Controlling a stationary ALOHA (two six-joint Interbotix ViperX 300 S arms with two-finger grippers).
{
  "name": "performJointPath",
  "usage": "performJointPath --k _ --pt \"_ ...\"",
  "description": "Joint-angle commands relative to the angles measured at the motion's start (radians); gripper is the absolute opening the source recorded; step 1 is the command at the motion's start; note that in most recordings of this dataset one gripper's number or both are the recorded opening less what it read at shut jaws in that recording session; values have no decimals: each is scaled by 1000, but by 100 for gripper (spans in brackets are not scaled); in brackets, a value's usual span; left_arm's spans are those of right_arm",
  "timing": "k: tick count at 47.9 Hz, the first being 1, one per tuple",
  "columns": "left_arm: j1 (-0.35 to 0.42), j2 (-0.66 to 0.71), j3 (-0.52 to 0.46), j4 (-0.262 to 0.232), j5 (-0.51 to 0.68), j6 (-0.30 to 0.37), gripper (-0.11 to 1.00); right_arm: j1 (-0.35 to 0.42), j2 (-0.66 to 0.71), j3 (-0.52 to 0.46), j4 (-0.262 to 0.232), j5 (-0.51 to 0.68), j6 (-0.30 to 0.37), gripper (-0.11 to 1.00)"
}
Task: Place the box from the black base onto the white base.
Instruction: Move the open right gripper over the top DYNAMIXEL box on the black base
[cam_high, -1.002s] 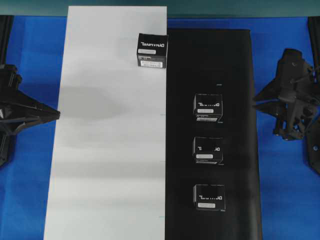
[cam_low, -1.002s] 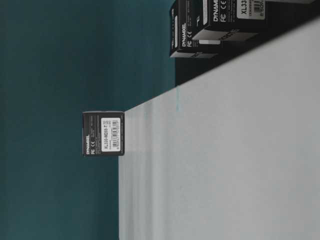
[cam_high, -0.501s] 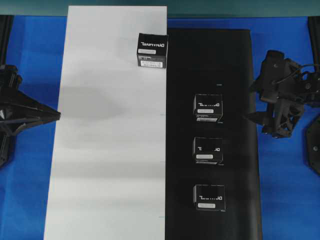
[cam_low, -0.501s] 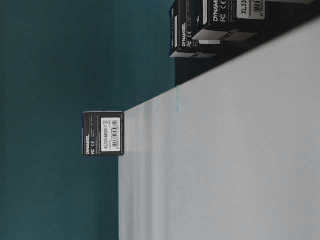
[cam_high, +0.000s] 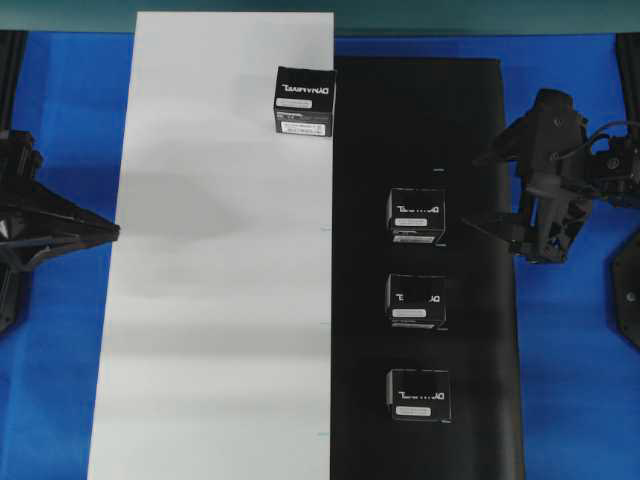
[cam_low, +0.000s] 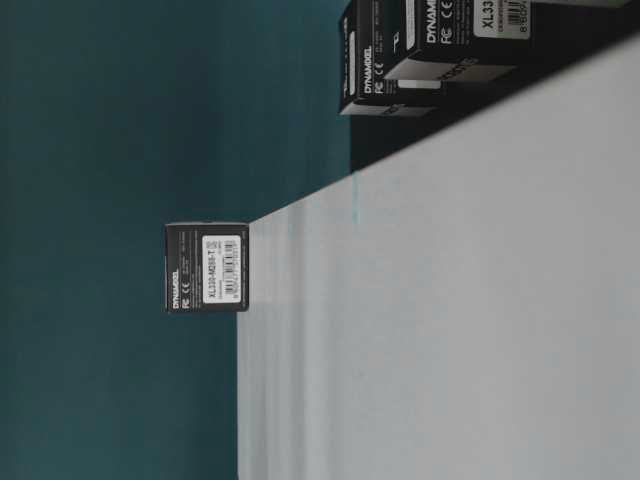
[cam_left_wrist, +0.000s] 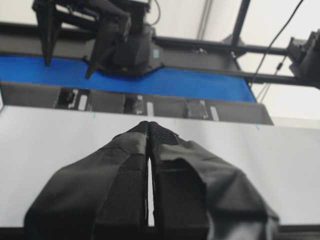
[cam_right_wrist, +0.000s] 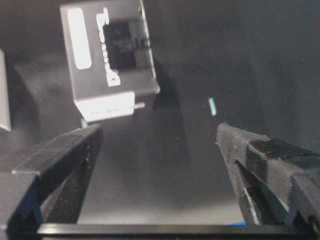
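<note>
The robot's right gripper needs to next move to the far box on the black base and close on its near and far sides (cam_high: 420, 213) (cam_right_wrist: 111, 55).
The black base (cam_high: 430, 110) lies right of the white base (cam_high: 220, 300). Three black boxes stand in a column on the black base: far (cam_high: 416, 215), middle (cam_high: 416, 300), near (cam_high: 419, 393). A fourth box (cam_high: 304, 100) stands on the white base at its right edge. My right gripper (cam_high: 487, 192) is open and empty over the black base's right edge, to the right of the far box. In the right wrist view that box (cam_right_wrist: 107, 55) lies ahead of the open gripper (cam_right_wrist: 157, 135). My left gripper (cam_high: 115, 230) is shut and empty at the white base's left edge.
Blue table (cam_high: 570, 400) surrounds both bases. In the left wrist view the shut gripper (cam_left_wrist: 149, 126) points across the white base (cam_left_wrist: 50, 140) at the row of boxes (cam_left_wrist: 135, 104). The table-level view shows the lone box (cam_low: 207, 267) on the white base (cam_low: 450, 300).
My right gripper has moved left from beside the table's right side to the black base's right edge, nearer the far box. The left arm and the boxes have not moved.
</note>
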Motion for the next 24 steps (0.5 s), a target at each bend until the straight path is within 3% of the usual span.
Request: performJointPath --k 1,12,24 --pt "0 3 -37 2 0 -2 1 0 8 14 2 -48 -5 100" --pt "0 -3 -46 2 40 -3 1 2 6 31 3 -72 -8 100" --pt "2 -9 -54 2 43 -12 1 9 -74 61 34 -98 87 100"
